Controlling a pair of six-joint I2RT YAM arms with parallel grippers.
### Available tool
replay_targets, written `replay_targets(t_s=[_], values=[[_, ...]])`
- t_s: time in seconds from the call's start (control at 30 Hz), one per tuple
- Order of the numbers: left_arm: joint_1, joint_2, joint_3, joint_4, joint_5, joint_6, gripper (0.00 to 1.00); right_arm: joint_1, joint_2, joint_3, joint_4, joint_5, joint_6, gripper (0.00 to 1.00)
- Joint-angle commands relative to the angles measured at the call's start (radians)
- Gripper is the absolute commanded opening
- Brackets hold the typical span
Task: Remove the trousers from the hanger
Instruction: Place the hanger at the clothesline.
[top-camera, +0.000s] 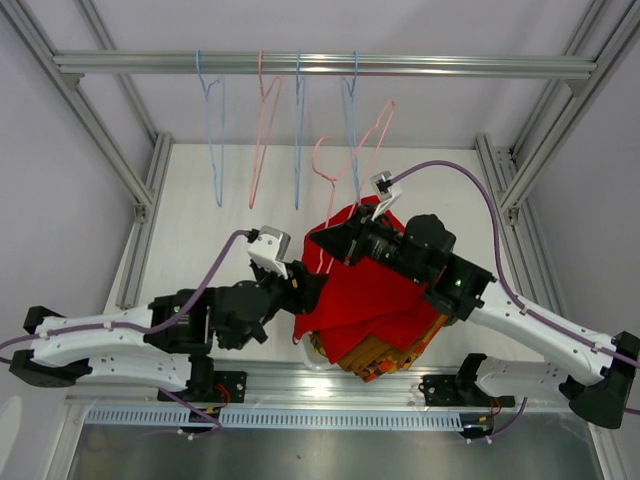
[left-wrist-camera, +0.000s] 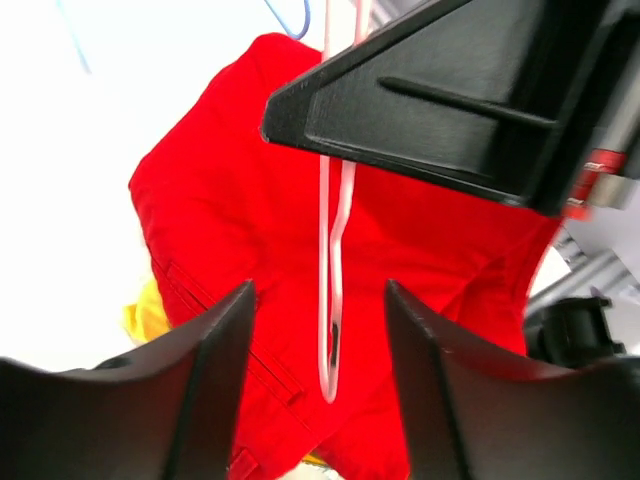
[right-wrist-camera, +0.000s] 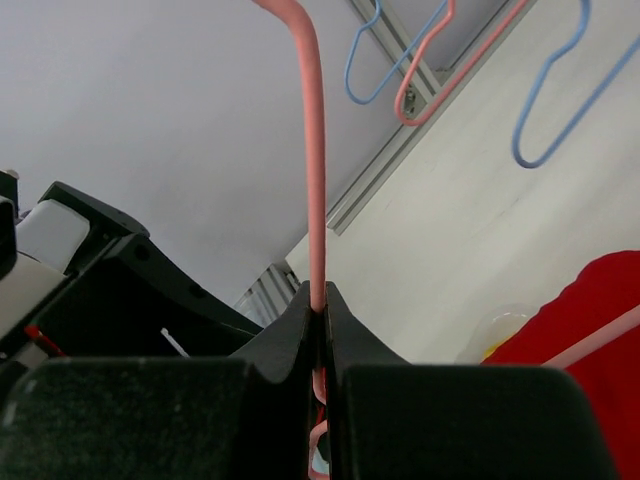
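Next, I let go of the pink hanger, which no longer has the red trousers on it, with my right gripper under the rail, beside the blue hanger (top-camera: 421, 127) nearest that gripper.
The red trousers (top-camera: 368, 292) are off the pink hanger, whose lower part is bare, and lie spread over the pile below. My right gripper (top-camera: 340, 238) is shut on the hanger's pink wire (right-wrist-camera: 316, 180), above the cloth. My left gripper (top-camera: 305, 287) is open at the trousers' left edge. In the left wrist view its fingers (left-wrist-camera: 225, 330) stand wide apart with the red trousers (left-wrist-camera: 230, 200) and the hanger's pale wire end (left-wrist-camera: 333, 330) between them, touching neither. The right gripper's black finger (left-wrist-camera: 450, 100) crosses above.
Orange-red patterned and brown trousers (top-camera: 388, 352) lie piled under the red pair, and a yellow edge (left-wrist-camera: 140, 312) shows beside it. Blue hangers (top-camera: 212, 130) and a pink one (top-camera: 262, 120) hang empty on the rail (top-camera: 450, 66) at the back. Frame posts stand left and right.
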Motion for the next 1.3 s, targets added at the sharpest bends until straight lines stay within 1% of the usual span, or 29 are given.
replay_targets(t_s=[0.0,0.03,0.1,0.2,0.27,0.4,0.5,0.53,0.63,0.67,0.77,0.87,0.93,0.97,1.0,1.07,1.1,1.17,1.2,1.23,1.27], values=[[-0.003,-0.049,0.026,0.003,0.083,-0.006,0.62,-0.011,-0.037,0.035,-0.015,0.020,-0.035,0.00],[-0.003,-0.063,0.029,-0.005,0.114,-0.008,0.67,-0.014,-0.042,0.037,-0.026,0.024,-0.041,0.00],[-0.003,-0.113,0.033,-0.014,0.134,-0.005,0.70,-0.026,-0.063,0.044,-0.055,0.026,-0.052,0.00],[-0.003,-0.179,0.032,-0.025,0.154,0.032,0.75,-0.048,-0.094,0.078,-0.149,0.008,-0.072,0.00],[-0.003,-0.204,0.040,-0.041,0.136,0.069,0.77,-0.059,-0.108,0.104,-0.216,-0.020,-0.088,0.00],[-0.003,-0.240,0.056,-0.123,0.068,0.089,0.78,-0.100,-0.145,0.164,-0.324,-0.084,-0.113,0.00],[-0.003,-0.270,0.044,-0.137,0.054,0.096,0.79,-0.183,-0.151,0.202,-0.422,-0.138,-0.125,0.00],[-0.003,-0.284,0.043,-0.140,0.053,0.100,0.79,-0.238,-0.154,0.210,-0.456,-0.178,-0.131,0.00],[-0.003,-0.298,0.033,-0.164,0.044,0.100,0.79,-0.330,-0.148,0.242,-0.502,-0.259,-0.151,0.00],[-0.003,-0.299,0.037,-0.181,0.031,0.092,0.79,-0.388,-0.137,0.256,-0.552,-0.282,-0.180,0.00],[-0.003,-0.290,0.055,-0.267,-0.007,0.052,0.79,-0.494,-0.103,0.334,-0.695,-0.282,-0.246,0.00],[-0.003,-0.287,0.067,-0.308,-0.039,0.043,0.79,-0.566,-0.041,0.411,-0.822,-0.284,-0.322,0.00],[-0.003,-0.293,0.073,-0.310,-0.050,0.050,0.80,-0.635,-0.010,0.433,-0.865,-0.319,-0.340,0.00],[-0.003,-0.295,0.067,-0.312,-0.053,0.053,0.80,-0.661,-0.004,0.433,-0.867,-0.342,-0.333,0.00],[-0.003,-0.299,0.067,-0.310,-0.058,0.055,0.80,-0.709,0.004,0.427,-0.862,-0.406,-0.325,0.00],[-0.003,-0.302,0.060,-0.312,-0.065,0.052,0.80,-0.759,0.007,0.402,-0.823,-0.500,-0.285,0.00],[-0.002,-0.306,0.057,-0.310,-0.065,0.050,0.80,-0.805,0.006,0.367,-0.795,-0.602,-0.267,0.00],[-0.003,-0.309,0.040,-0.310,-0.071,0.047,0.81,-0.850,-0.001,0.322,-0.696,-0.701,-0.222,0.00],[-0.003,-0.309,0.035,-0.319,-0.076,0.043,0.81,-0.871,-0.005,0.278,-0.648,-0.754,-0.167,0.00],[-0.003,-0.309,0.030,-0.325,-0.079,0.034,0.81,-0.902,-0.011,0.258,-0.560,-0.832,-0.135,0.00],[-0.003,-0.307,0.024,-0.334,-0.085,0.031,0.81,-0.915,-0.013,0.247,-0.533,-0.856,-0.087,0.00]])
